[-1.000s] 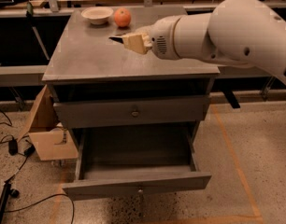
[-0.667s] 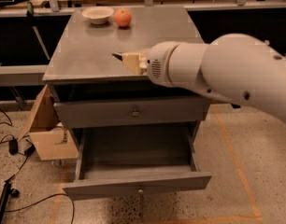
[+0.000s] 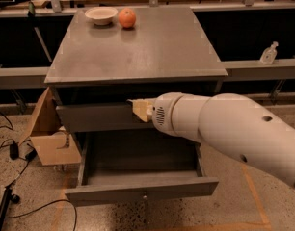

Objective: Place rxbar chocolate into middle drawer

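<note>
Next, my gripper lets go of the rxbar chocolate near the centre of the open middle drawer's bare bottom (image 3: 143, 157).
My gripper (image 3: 138, 108) hangs in front of the closed upper drawer front (image 3: 92, 117), just under the cabinet top (image 3: 138, 47) and above the open middle drawer (image 3: 113, 192). Its pale fingers (image 3: 143, 110) look pressed together. The black rxbar chocolate does not stand out against the dark drawer front, so I cannot point to it. The middle drawer is pulled far out, its small knob (image 3: 145, 196) faces me and its inside looks bare. My white arm (image 3: 234, 129) reaches in from the right.
An orange (image 3: 127, 18) and a white bowl (image 3: 101, 15) sit at the back left of the cabinet top. A cardboard box (image 3: 47, 139) stands left of the cabinet. Cables (image 3: 12, 153) lie on the floor at left. A small bottle (image 3: 269, 53) stands on the right ledge.
My gripper has come down from above the cabinet top, past its front edge, to the upper drawer front. Earlier a dark flat piece stuck out of its fingers.
</note>
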### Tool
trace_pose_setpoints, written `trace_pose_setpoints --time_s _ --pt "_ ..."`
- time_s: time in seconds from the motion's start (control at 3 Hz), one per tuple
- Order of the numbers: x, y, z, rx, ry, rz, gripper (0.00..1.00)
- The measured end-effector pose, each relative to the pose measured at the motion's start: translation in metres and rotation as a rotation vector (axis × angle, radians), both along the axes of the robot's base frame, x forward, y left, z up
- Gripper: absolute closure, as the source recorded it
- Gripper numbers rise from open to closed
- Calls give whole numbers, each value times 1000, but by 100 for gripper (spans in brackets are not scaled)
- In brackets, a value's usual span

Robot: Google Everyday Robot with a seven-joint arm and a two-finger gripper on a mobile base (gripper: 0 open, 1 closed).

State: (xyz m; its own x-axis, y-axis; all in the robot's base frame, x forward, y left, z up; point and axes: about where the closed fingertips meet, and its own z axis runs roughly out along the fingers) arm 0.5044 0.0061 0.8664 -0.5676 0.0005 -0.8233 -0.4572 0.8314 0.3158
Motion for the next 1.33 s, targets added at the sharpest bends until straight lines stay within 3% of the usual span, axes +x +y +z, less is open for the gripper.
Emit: trace_pose_setpoints --time_s 0.33,0.67,1.0,1.33 --pt "0 0 1 -2 -3 2 100" --pt "9 -23 -50 66 122 -47 100" --pt "13 -51 -140 222 388 -105 100" --pt "21 -64 -206 342 557 -128 100"
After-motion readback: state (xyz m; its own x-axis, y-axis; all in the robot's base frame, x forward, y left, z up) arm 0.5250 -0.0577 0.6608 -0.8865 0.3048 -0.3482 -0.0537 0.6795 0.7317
